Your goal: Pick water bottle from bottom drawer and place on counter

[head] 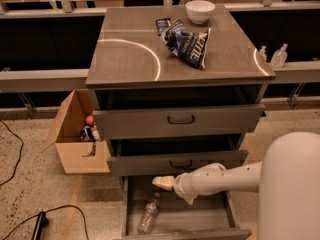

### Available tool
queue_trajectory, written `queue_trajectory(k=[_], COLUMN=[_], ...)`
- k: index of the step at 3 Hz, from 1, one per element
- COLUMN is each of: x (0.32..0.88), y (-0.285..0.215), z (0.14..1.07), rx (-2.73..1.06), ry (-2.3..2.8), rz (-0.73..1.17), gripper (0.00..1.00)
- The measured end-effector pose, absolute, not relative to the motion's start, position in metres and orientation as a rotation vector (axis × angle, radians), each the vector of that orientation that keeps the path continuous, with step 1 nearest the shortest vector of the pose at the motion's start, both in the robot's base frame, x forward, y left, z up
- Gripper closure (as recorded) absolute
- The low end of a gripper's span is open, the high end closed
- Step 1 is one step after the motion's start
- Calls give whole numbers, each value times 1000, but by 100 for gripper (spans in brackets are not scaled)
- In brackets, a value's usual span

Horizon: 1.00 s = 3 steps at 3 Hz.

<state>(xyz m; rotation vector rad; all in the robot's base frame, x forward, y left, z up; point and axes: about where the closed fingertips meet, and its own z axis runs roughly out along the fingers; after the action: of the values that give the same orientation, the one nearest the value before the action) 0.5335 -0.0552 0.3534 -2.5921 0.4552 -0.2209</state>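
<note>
I should close my gripper on the water bottle's middle (pixel 149 214), between its dark cap and its bottom end, in the open bottom drawer.
The water bottle (pixel 149 213), clear crinkled plastic with a dark cap, lies on the grey floor at the left of the open bottom drawer (pixel 195 220). My gripper (pixel 162 182), a cream tip on the white arm, points left above the back of that drawer. It is above and a little right of the bottle's cap and apart from it. It holds nothing that I can see. The counter (pixel 130 59) is the grey metal cabinet top with a curved light mark.
A dark chip bag (pixel 187 43) and a white bowl (pixel 200 11) are on the counter's back right. The two upper drawers (pixel 180 120) stand slightly open. A cardboard box (pixel 75 139) sits on the floor to the left. Two pump bottles (pixel 278 56) stand on a ledge to the right.
</note>
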Motion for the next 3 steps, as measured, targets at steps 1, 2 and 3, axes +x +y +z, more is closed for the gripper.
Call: queue_trajectory(k=[1, 2, 3], x=[538, 539, 535], y=[-52, -34, -19], z=[333, 292, 260], rx=[-2586, -2570, -2549], ry=[461, 442, 410], rz=[-213, -160, -105], gripper=[0, 0, 0])
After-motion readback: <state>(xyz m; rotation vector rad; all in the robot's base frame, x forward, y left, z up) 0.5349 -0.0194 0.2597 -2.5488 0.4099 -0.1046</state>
